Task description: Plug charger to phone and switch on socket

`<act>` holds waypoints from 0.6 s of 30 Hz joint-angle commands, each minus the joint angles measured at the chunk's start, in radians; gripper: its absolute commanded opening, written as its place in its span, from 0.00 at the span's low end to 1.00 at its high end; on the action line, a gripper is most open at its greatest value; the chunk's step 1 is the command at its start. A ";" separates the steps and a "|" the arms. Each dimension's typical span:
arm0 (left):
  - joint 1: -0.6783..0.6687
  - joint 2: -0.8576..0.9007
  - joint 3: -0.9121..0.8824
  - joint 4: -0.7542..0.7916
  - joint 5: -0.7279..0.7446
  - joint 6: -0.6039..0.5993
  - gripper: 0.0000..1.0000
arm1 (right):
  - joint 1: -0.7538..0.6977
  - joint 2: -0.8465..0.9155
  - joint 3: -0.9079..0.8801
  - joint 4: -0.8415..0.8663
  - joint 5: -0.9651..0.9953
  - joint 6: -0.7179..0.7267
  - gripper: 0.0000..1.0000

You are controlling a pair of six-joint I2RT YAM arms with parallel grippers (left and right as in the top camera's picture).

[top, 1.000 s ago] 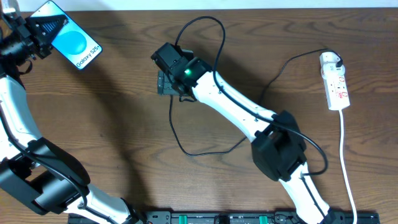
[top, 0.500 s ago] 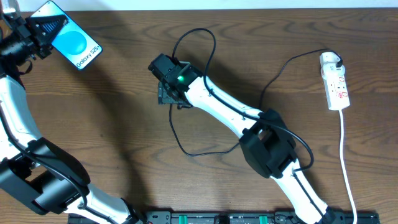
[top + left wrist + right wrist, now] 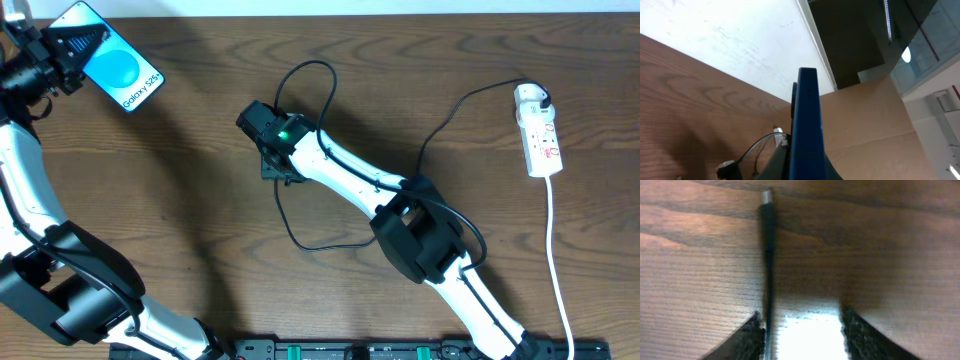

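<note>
The fingers of the robot's right gripper sit around the thin cable behind the plug, so next the gripper shifts forward and grips the plug's black body (image 3: 768,224) before lifting it.
The phone (image 3: 118,68), blue screen up, is held off the table at the far left by my left gripper (image 3: 62,45), which is shut on it. In the left wrist view the phone (image 3: 805,115) shows edge-on between the fingers (image 3: 805,172). The charger's black cable (image 3: 300,235) loops across the table's middle to its white adapter (image 3: 531,97) on the socket strip (image 3: 541,140). My right gripper (image 3: 273,163) is low over the cable. In the right wrist view it is open (image 3: 805,335); the cable (image 3: 767,255) runs along the left finger, plug tip (image 3: 766,196) ahead.
The strip's white cord (image 3: 556,250) runs down the right side to the front edge. My right arm's own wire forms a loop (image 3: 305,75) behind my right wrist. A black rail (image 3: 350,350) lies along the front edge.
My right gripper has moved slightly toward the front and lower over the cable, and the wire loop behind it has shifted left. The left arm and phone have not moved.
</note>
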 commanded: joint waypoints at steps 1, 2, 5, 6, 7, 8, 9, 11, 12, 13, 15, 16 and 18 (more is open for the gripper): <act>0.005 -0.024 0.001 0.004 0.032 0.017 0.08 | 0.000 0.011 0.011 -0.026 0.041 0.003 0.34; 0.005 -0.024 0.001 0.004 0.031 0.016 0.07 | -0.002 0.011 0.011 -0.039 0.058 0.003 0.29; 0.005 -0.024 0.001 0.003 0.031 0.017 0.07 | -0.013 0.011 0.011 -0.092 0.108 0.003 0.21; 0.005 -0.024 0.001 0.003 0.031 0.016 0.07 | -0.018 0.011 0.011 -0.107 0.116 0.003 0.20; 0.005 -0.024 0.001 0.003 0.031 0.017 0.08 | -0.026 0.011 0.011 -0.128 0.122 0.003 0.19; 0.005 -0.024 0.001 0.003 0.031 0.017 0.08 | -0.034 0.011 0.011 -0.146 0.124 0.003 0.17; 0.005 -0.024 0.000 0.000 0.031 0.017 0.08 | -0.042 0.011 0.011 -0.166 0.124 0.003 0.16; 0.005 -0.024 0.000 0.000 0.031 0.017 0.08 | -0.062 0.011 0.011 -0.208 0.124 0.009 0.13; 0.005 -0.024 -0.002 0.000 0.031 0.017 0.07 | -0.072 0.011 0.011 -0.229 0.126 0.020 0.12; 0.005 -0.024 -0.003 0.000 0.031 0.017 0.08 | -0.082 0.011 0.011 -0.254 0.127 0.034 0.11; 0.005 -0.024 -0.005 -0.002 0.031 0.017 0.07 | -0.102 0.011 0.011 -0.294 0.126 0.057 0.09; 0.005 -0.024 -0.006 -0.003 0.031 0.017 0.07 | -0.112 0.011 0.011 -0.310 0.126 0.068 0.09; 0.005 -0.024 -0.010 -0.003 0.031 0.017 0.07 | -0.124 0.011 0.011 -0.322 0.126 0.083 0.12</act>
